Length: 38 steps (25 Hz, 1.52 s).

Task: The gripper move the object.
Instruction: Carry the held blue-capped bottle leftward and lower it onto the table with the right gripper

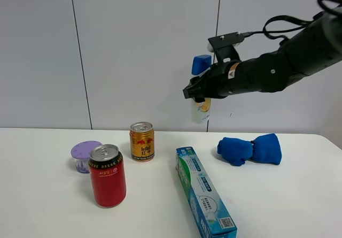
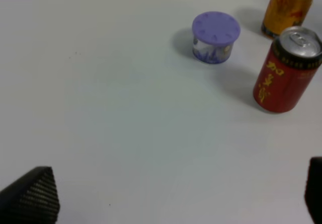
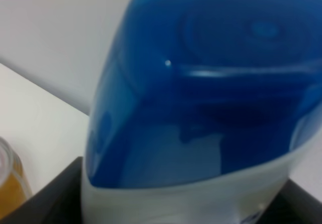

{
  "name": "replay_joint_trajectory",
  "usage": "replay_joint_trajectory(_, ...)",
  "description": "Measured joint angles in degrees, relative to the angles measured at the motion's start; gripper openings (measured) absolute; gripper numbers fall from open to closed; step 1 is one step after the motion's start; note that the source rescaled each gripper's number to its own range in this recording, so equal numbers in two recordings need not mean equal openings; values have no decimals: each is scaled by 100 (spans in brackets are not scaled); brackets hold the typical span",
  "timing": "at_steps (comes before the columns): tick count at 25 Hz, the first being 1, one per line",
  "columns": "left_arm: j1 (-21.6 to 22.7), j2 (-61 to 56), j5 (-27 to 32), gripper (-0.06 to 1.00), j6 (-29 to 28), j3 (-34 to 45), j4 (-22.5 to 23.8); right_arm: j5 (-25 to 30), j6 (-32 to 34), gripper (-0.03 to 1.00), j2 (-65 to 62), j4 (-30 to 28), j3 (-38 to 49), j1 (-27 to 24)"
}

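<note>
Next, I release the white shampoo bottle, now upright high above the table, from my right gripper just behind the far end of the toothpaste box (image 1: pixel 186 145).
My right gripper (image 1: pixel 199 91) is shut on the white shampoo bottle (image 1: pixel 202 111) and holds it upright high above the table, near the back wall. Its blue cap (image 1: pixel 201 64) sticks out above the claw and its orange-and-blue label shows below. In the right wrist view the blue cap (image 3: pixel 201 83) fills the frame, with black fingers (image 3: pixel 55 194) at the bottle's sides. My left gripper (image 2: pixel 171 204) is open and empty high over bare table; only its two black fingertips (image 2: pixel 32 196) show. It is out of sight in the high view.
On the white table (image 1: pixel 48 206) stand a red can (image 1: pixel 107 175), a gold can (image 1: pixel 142 141) and a small purple-lidded jar (image 1: pixel 85 156) at the left. A long toothpaste box (image 1: pixel 204 192) lies at the middle front, a blue cloth bundle (image 1: pixel 250 149) at the right.
</note>
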Motion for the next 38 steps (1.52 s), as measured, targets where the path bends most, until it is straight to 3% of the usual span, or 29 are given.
replay_joint_trajectory(12,0,0,0,100,0,0,0,-90,147,1,1344,-57,-849,133)
replay_joint_trajectory(38,0,0,0,100,0,0,0,-316,136,1,1703,-100,-882,153)
